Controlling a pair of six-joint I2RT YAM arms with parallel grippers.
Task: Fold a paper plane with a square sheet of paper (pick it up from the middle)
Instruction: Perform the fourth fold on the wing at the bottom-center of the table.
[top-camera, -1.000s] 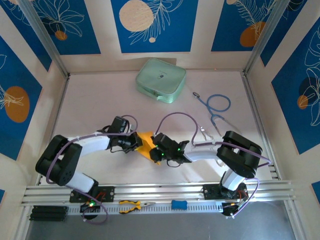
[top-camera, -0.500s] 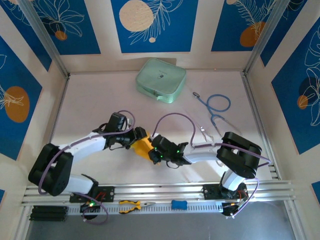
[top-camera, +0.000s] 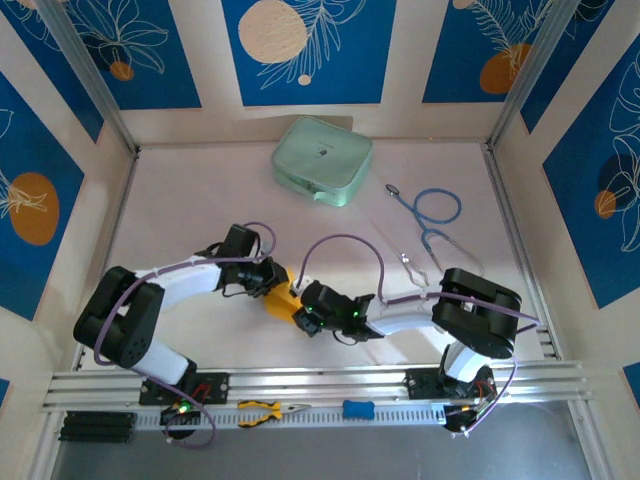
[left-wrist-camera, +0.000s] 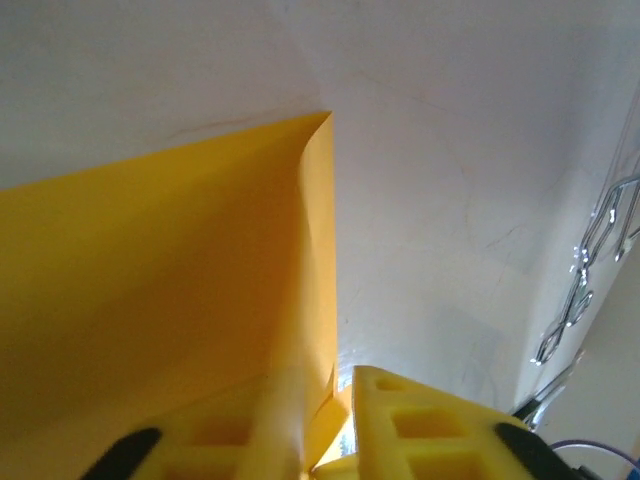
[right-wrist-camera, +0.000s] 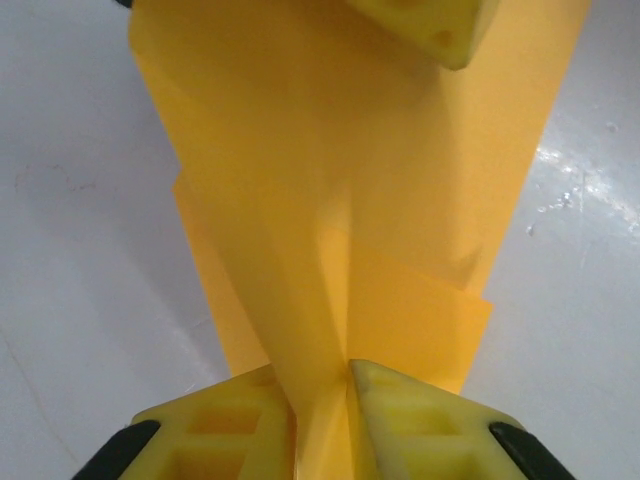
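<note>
Next, my right gripper opens and pinches the fold's near end (right-wrist-camera: 320, 375) into a sharp fold while my left gripper holds, because the paper's raised fold gapes above my right gripper's pinch.
The orange-yellow paper (top-camera: 283, 298), folded into a narrow strip with lengthwise creases, is held just above the table between both grippers. My left gripper (top-camera: 268, 281) grips its far-left end. In the left wrist view the paper (left-wrist-camera: 150, 270) runs back between my yellow fingers (left-wrist-camera: 430, 420), and the left gripper (left-wrist-camera: 325, 385) is shut on it. My right gripper (top-camera: 306, 315) holds the near-right end. In the right wrist view a raised crease of the paper (right-wrist-camera: 300, 200) is pinched in the right gripper (right-wrist-camera: 322, 378), and a left finger (right-wrist-camera: 430, 25) shows at the top.
A pale green case (top-camera: 322, 160) lies at the back centre. A blue stethoscope (top-camera: 432, 215) and metal forceps (top-camera: 410, 265) lie to the right. Orange-handled pliers (top-camera: 262, 411) and a blue object (top-camera: 357, 409) rest on the front rail. Metal tools (left-wrist-camera: 585, 270) show at the left wrist view's right edge.
Both grippers have shifted slightly toward the front with the paper between them. The right gripper has moved left and nearer. The visible paper has grown narrower.
</note>
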